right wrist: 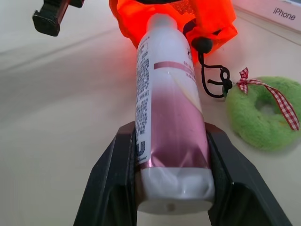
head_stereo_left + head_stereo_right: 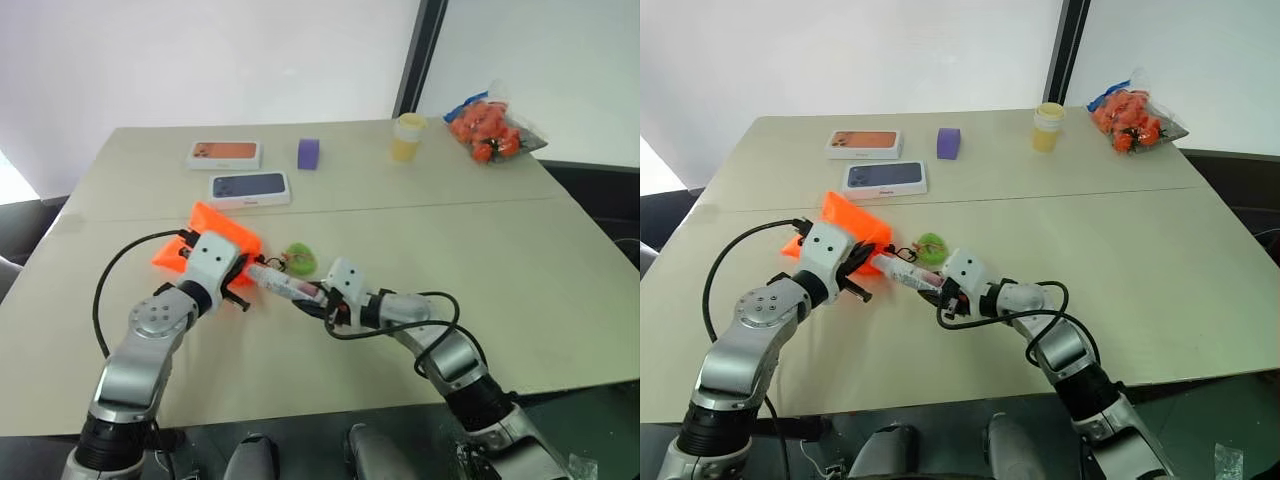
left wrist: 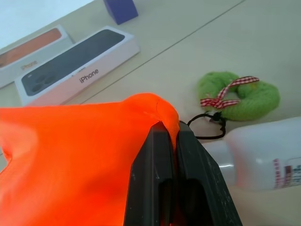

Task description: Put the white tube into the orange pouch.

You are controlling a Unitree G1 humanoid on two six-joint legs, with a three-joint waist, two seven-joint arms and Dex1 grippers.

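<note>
I should use my right gripper to leave the white tube tucked inside the orange pouch's opening point(image 2: 256, 286) point(image 1: 151, 29), next to the dark drawstring.
The orange pouch point(image 2: 208, 236) lies left of the table's middle, one edge lifted. My left gripper point(image 3: 167, 131) is shut on that fabric edge. The white tube point(image 1: 167, 108), with a reddish band near its flat end, is held across its lower part by my right gripper point(image 1: 170, 134). The tube lies nearly level and points left toward the pouch, with its cap end at the pouch's mouth point(image 1: 160, 19). Whether the cap is inside I cannot tell. The dark drawstring and its green ring charm point(image 2: 300, 259) lie on the table just beyond the tube.
At the back of the table point(image 2: 520, 260) are two flat phone boxes point(image 2: 225, 153) point(image 2: 250, 187), a purple block point(image 2: 308, 153), a pale yellow lidded cup point(image 2: 408, 137) and a clear bag of orange fruit point(image 2: 490, 128). The right half of the table is bare in front of the cup and bag.
</note>
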